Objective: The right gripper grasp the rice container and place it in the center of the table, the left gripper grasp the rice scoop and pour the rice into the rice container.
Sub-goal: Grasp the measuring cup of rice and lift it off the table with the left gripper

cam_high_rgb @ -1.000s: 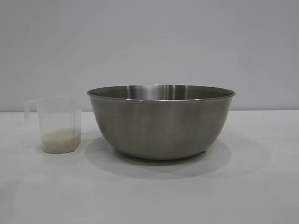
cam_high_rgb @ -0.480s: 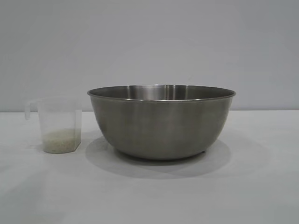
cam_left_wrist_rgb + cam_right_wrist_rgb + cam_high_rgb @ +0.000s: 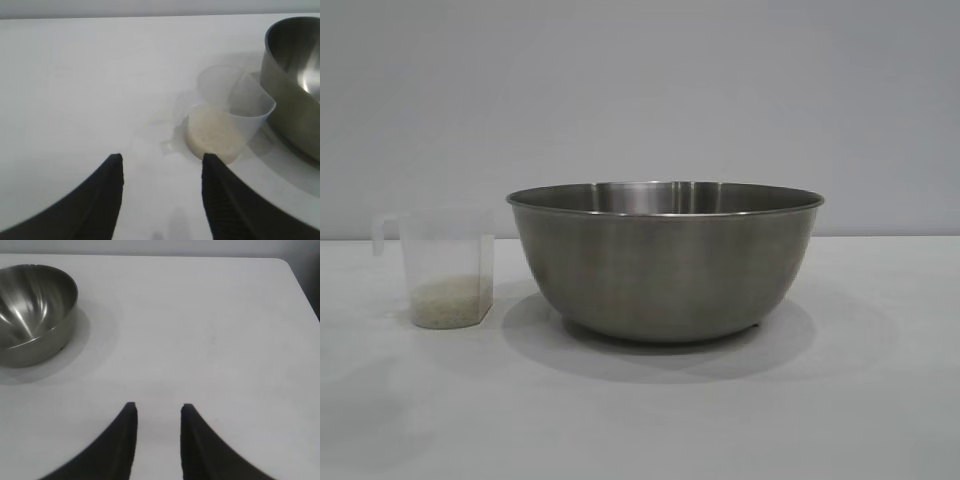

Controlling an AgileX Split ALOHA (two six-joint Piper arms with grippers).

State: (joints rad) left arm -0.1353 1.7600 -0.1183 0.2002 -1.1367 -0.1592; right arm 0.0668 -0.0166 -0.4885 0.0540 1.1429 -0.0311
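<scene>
I should next move my left gripper to the rice scoop's clear handle [image 3: 379, 233] [image 3: 181, 108], on the side away from the steel bowl, and close it there.
The rice container [image 3: 665, 262], a wide steel bowl, stands in the middle of the white table [image 3: 640, 420]; it also shows in the wrist views [image 3: 295, 80] [image 3: 32, 312]. To its left stands the rice scoop [image 3: 440, 265], a clear plastic cup with rice [image 3: 447, 300] in its bottom. In the left wrist view the scoop [image 3: 227, 122] with its rice [image 3: 212, 135] sits just beyond my left gripper [image 3: 162, 160], which is open and holds nothing. My right gripper [image 3: 157, 407] hovers open over bare table, well away from the bowl. Neither arm shows in the exterior view.
The table's far corner and edge [image 3: 287, 265] show in the right wrist view. A plain grey wall [image 3: 640, 90] stands behind the table.
</scene>
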